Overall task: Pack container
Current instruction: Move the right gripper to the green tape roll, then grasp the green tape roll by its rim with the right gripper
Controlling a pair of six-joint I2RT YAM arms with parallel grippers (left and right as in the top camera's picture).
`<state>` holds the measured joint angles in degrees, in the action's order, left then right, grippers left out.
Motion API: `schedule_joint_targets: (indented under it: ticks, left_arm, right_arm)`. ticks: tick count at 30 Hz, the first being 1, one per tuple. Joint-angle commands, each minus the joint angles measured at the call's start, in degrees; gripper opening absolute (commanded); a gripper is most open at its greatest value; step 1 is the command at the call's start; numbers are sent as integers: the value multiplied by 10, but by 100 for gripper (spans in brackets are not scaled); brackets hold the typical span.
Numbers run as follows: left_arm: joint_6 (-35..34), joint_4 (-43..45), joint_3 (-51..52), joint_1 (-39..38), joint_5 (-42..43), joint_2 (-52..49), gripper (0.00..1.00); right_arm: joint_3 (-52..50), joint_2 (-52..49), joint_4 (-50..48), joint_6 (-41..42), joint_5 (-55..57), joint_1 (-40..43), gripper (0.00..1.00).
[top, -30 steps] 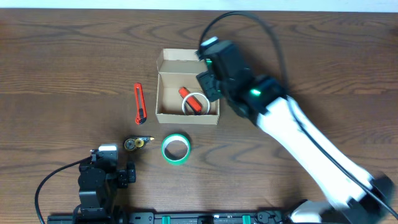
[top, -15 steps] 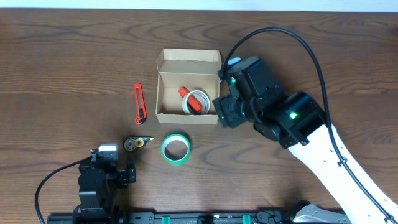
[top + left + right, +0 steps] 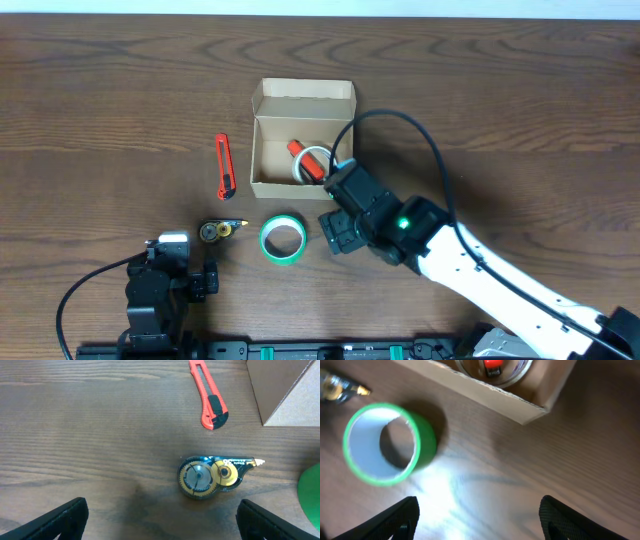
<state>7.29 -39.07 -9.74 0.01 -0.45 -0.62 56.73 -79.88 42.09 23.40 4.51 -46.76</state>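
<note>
The robot's right gripper needs to next move to the green tape roll and close on the roll's side [image 3: 303, 246] [image 3: 423, 461] farthest from the correction tape dispenser.
The tan cardboard container [image 3: 268, 150] stands open at the table's middle, flap lid folded back. Inside lie a clear tape roll [image 3: 312, 160] and a red item [image 3: 298, 150]; both show in the right wrist view [image 3: 492, 366] at the container's front wall [image 3: 485, 395]. A green tape roll [image 3: 283, 240] lies in front of the container, also in the right wrist view [image 3: 385, 442]. My right gripper [image 3: 335, 232] is open and empty, just right of the green roll. My left gripper [image 3: 160, 520] is open and empty at the near left, in front of a correction tape dispenser [image 3: 212, 476].
An orange utility knife [image 3: 224, 166] lies left of the container, also in the left wrist view [image 3: 208, 395]. The correction tape dispenser [image 3: 220, 229] lies left of the green roll. The left arm's base [image 3: 160, 290] sits at the near edge.
My right gripper has moved from over the container's right side toward the near edge, down to beside the green tape roll. The left arm has not moved.
</note>
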Motion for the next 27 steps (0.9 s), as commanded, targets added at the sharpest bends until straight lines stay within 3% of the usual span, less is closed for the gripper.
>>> schedule_joint_targets:
  ticks: [1,6,19,27]
  left_arm:
    - [-9,-1,7,4,-9,4,95]
    - [-9,-1,7,4,-9,4,95]
    - [-9,-1,7,4,-9,4,95]
    - [-9,-1,7,4,-9,4,95]
  right_arm:
    - [-33,0,-40,55,3,-6,78]
    - [-48,-8,-65,60,-2,-20,77]
    - [-48,-106,-120,184,19,-105,76]
    - [-48,-136,-156,190,22,-126,75]
